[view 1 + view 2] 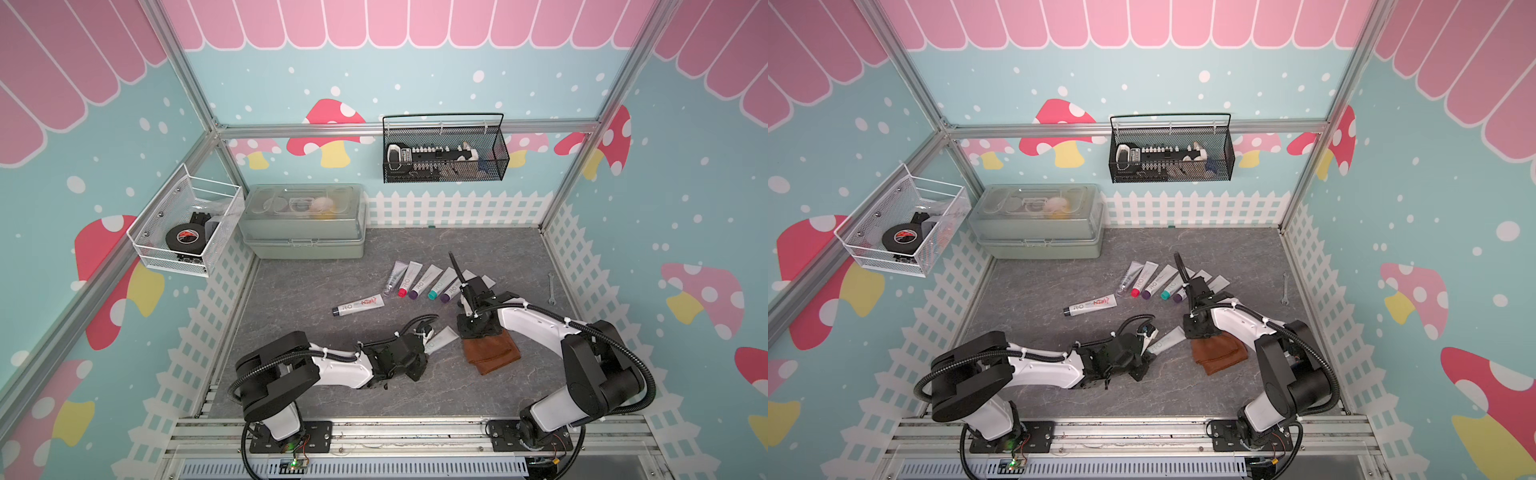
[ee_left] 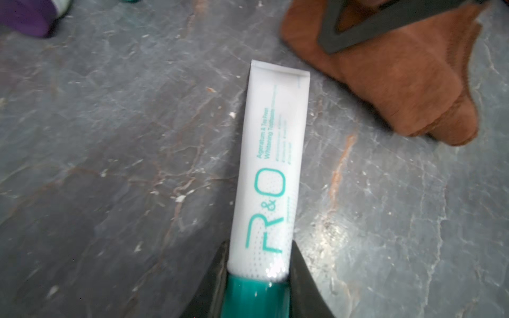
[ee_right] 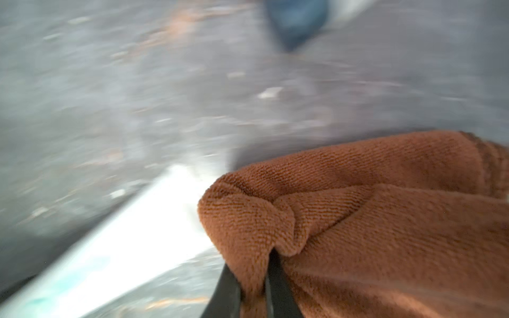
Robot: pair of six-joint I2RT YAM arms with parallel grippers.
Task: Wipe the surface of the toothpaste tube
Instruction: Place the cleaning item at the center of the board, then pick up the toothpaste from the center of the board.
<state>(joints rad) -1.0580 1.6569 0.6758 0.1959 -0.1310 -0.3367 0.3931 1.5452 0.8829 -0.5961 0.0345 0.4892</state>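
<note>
My left gripper is to let go of the white R&O toothpaste tube between the silver tube and the grey-green box (image 1: 377, 274).
A white toothpaste tube (image 2: 271, 165) with teal lettering and a teal cap lies low over the grey floor, its crimped end pointing toward the cloth. My left gripper (image 2: 260, 264) is shut on the tube at its cap end; both top views show the tube (image 1: 442, 338) (image 1: 1167, 340) sticking out of that gripper (image 1: 424, 349). My right gripper (image 3: 253, 264) is shut on a bunched brown cloth (image 3: 371, 220). The cloth (image 1: 492, 353) hangs and rests on the floor just beside the tube's crimped end, apart from it in the left wrist view. The right wrist view is motion-blurred.
A row of several tubes (image 1: 428, 282) lies behind the right arm, and a tube with red scribbles (image 1: 359, 305) lies to their left. A grey-green lidded box (image 1: 305, 224) stands at the back left. A small wrench (image 1: 550, 289) lies by the right wall. Wire baskets (image 1: 444, 153) (image 1: 187, 224) hang on the walls.
</note>
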